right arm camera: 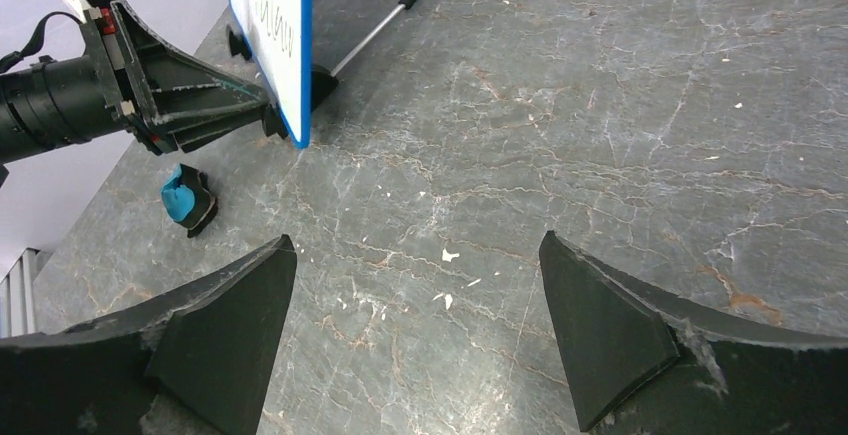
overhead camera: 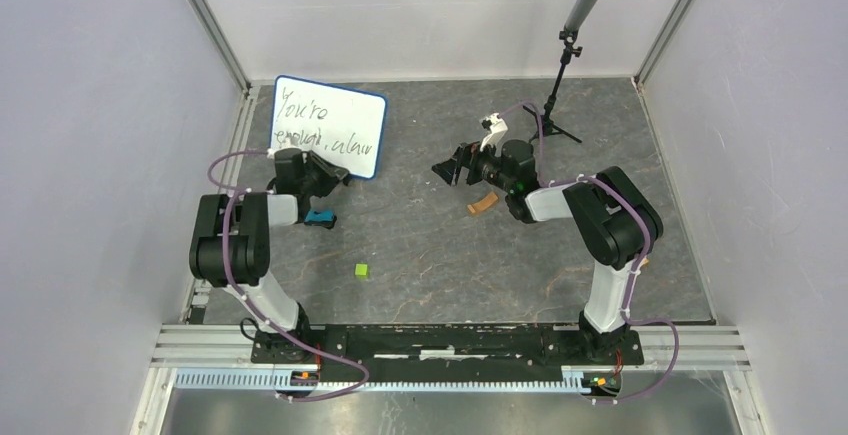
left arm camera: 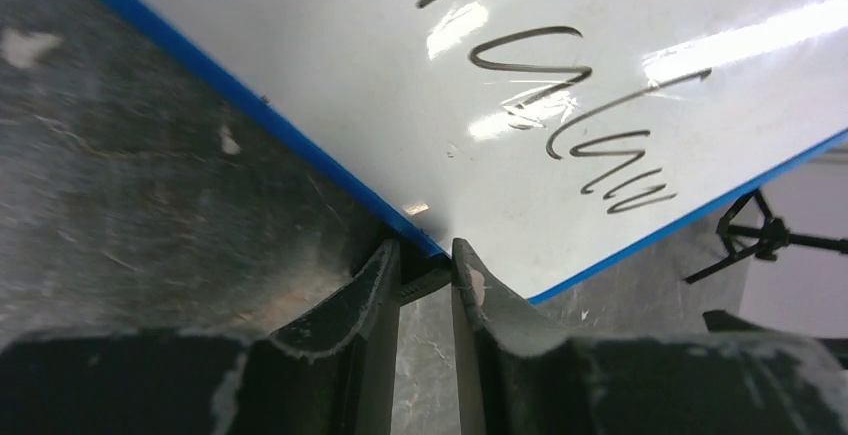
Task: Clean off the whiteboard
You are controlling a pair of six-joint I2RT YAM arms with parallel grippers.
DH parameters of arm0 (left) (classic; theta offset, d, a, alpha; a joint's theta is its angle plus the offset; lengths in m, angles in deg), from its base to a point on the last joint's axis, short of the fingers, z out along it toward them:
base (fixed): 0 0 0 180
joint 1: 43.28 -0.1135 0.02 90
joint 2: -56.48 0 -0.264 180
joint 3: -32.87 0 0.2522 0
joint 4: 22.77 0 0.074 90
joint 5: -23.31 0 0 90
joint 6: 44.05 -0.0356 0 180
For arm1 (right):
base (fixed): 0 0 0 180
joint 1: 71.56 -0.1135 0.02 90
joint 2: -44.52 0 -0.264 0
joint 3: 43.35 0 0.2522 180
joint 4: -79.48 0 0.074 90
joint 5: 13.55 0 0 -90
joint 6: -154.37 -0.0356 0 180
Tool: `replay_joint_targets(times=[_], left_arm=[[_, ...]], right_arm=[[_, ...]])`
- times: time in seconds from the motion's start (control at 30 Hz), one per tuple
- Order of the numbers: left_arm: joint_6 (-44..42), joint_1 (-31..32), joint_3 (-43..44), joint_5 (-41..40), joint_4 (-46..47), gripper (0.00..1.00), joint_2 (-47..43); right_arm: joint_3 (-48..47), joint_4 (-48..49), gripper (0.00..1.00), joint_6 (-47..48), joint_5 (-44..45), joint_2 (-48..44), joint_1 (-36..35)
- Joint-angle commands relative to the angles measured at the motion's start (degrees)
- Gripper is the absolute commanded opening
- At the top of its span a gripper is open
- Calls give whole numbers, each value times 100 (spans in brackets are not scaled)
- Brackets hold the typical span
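Observation:
My left gripper needs to take the whiteboard's black foot (left arm camera: 426,281) from the front and pull the whiteboard nearer, because the whiteboard stands far back and slants across this gripper's fingers.
The whiteboard (overhead camera: 328,125) stands upright at the back left, blue-framed, with black handwriting on it. In the left wrist view a small black foot at its lower edge sits between my left gripper's (left arm camera: 424,255) narrow fingers, which press on it from both sides. From above, the left gripper (overhead camera: 345,177) reaches to the board's lower right corner. The right wrist view shows the board (right arm camera: 272,25) edge-on with the left gripper (right arm camera: 268,115) at its base. My right gripper (overhead camera: 450,168) hovers mid-table, open, with only bare tabletop between its fingers (right arm camera: 240,295).
A small blue and black block (overhead camera: 320,219) lies just in front of the left gripper, also in the right wrist view (right arm camera: 187,198). A green cube (overhead camera: 361,270) lies nearer the bases, a brown piece (overhead camera: 482,204) by the right arm. A microphone stand (overhead camera: 565,75) stands at the back right.

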Motion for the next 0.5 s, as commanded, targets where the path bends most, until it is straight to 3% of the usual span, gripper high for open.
replay_joint_targets(times=[0.0, 0.2, 0.47], left_arm=[[-715, 521, 153, -238, -964, 29, -389], [-1725, 1126, 741, -1621, -2241, 48, -735], [-1895, 1292, 891, -1933, -2546, 52, -805]], right_arm=[[-165, 165, 97, -58, -93, 31, 18], [-178, 177, 98, -99, -86, 46, 11], [-185, 153, 97, -98, -69, 60, 22]])
